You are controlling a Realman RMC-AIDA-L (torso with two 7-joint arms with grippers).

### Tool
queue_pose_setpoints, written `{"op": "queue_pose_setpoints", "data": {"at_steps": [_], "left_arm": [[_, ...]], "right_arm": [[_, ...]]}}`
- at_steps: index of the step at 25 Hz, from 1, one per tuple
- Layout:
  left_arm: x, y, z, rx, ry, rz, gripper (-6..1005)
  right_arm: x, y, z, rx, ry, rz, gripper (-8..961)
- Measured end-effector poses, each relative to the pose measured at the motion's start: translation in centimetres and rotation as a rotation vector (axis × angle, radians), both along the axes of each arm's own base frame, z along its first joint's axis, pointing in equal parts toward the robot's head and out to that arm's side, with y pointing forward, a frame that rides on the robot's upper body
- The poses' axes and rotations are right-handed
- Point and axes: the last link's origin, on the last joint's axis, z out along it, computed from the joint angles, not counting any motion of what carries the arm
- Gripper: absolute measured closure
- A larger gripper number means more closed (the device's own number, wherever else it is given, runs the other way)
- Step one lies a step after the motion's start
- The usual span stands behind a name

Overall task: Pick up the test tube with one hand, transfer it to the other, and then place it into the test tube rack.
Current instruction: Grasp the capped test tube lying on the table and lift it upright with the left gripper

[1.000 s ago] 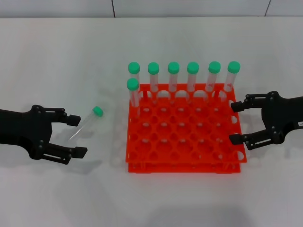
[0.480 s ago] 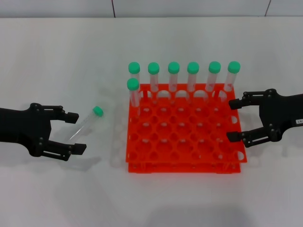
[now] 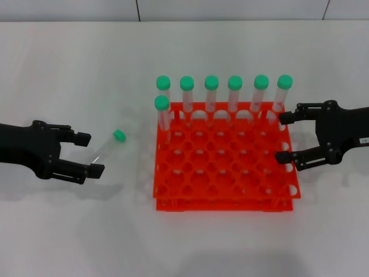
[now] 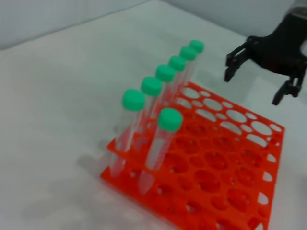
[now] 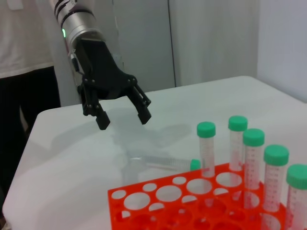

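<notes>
The robot's left gripper should close on the lower end (image 3: 97, 158) of the test tube that is lying down, away from the tube's green cap.
A clear test tube (image 3: 106, 149) with a green cap lies on the white table, left of the orange-red rack (image 3: 230, 203). My left gripper (image 3: 90, 153) is open and empty, its fingertips just left of the tube's lower end, apart from it. The right wrist view shows this gripper (image 5: 123, 120) hovering above the table behind the lying tube (image 5: 163, 162). My right gripper (image 3: 282, 137), with a white label, is open and empty at the rack's right edge. It also shows in the left wrist view (image 4: 253, 88) beyond the rack (image 4: 230, 203).
Several green-capped tubes (image 3: 211, 95) stand upright in the rack's far row, and one stands in the second row at the left (image 3: 162, 115). Most rack holes (image 5: 169, 193) are empty. The white table (image 3: 75, 75) extends to a wall at the back.
My left gripper has drawn slightly left and toward the far side, its fingers still wide open. My right gripper has shifted toward the far side along the rack's right edge. The tube has not moved.
</notes>
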Motion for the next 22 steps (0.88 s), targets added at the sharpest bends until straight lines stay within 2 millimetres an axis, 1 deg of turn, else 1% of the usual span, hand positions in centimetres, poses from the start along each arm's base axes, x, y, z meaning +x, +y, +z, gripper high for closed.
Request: {"op": "queue_pose_setpoints", "data": {"at_steps": [5, 9, 17, 22], "left_arm": [[0.8, 0.5, 0.6, 0.002, 0.002, 0.101, 125], [1.5, 0.7, 0.9, -0.04, 0.014, 0.171, 125], [1.7, 1.9, 0.3, -0.107, 0.182, 0.372, 126], [1.8, 2.9, 0.1, -0.08, 0.262, 0.424, 127]], "right_arm": [[-0.1, 0.0, 0.0, 0.0, 0.003, 0.002, 80], [-0.2, 0.0, 0.0, 0.001, 0.004, 0.006, 80], [-0.4, 0.1, -0.2, 0.005, 0.006, 0.009, 81], [-0.4, 0.1, -0.4, 0.01, 0.007, 0.01, 81]]}}
